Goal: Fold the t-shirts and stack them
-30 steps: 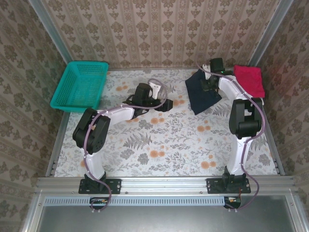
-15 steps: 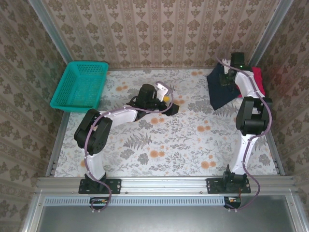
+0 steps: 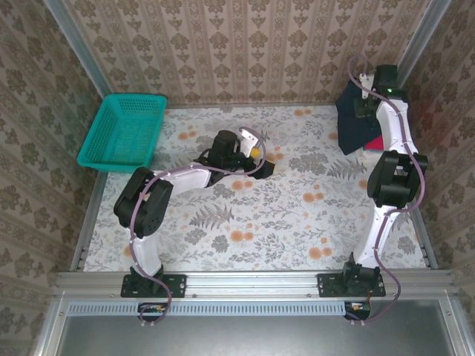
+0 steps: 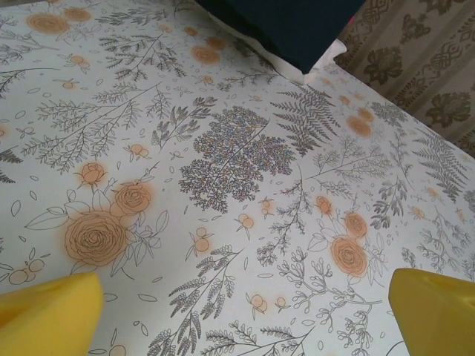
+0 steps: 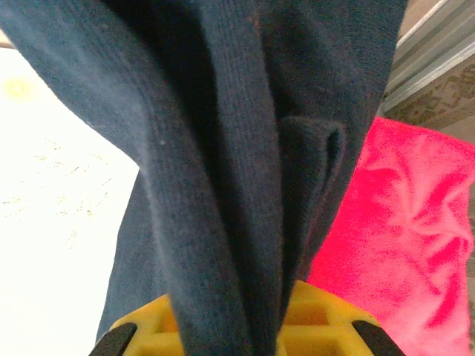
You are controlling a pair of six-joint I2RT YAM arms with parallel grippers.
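Observation:
My right gripper will lay the navy t-shirt down so that it rests on top of the folded magenta-pink t-shirt (image 3: pixel 375 122) (image 5: pixel 378 215).
The dark navy t-shirt (image 3: pixel 355 130) hangs bunched at the far right corner, with my right gripper (image 3: pixel 367 106) shut on its upper folds. In the right wrist view the navy t-shirt (image 5: pixel 245 148) runs down between the yellow fingers (image 5: pixel 319 330), and the folded magenta-pink t-shirt (image 5: pixel 415 222) lies just behind and below it. From above, a corner of the pink t-shirt (image 3: pixel 380 142) shows under the navy cloth. My left gripper (image 3: pixel 261 159) hovers open over the middle of the table; its yellow fingertips (image 4: pixel 48 311) stand wide apart over bare cloth. A white t-shirt edge (image 4: pixel 315 65) peeks from under the navy t-shirt (image 4: pixel 289 22).
A teal mesh basket (image 3: pixel 122 133) stands at the far left corner. The floral tablecloth (image 3: pixel 282 222) covers the table between the arms. Wallpapered walls and metal rails (image 3: pixel 419 44) close in right behind the right gripper.
The right arm has carried the navy t-shirt rightward and back, from beside the pink t-shirt to over it. The left arm shifted slightly right, then held still.

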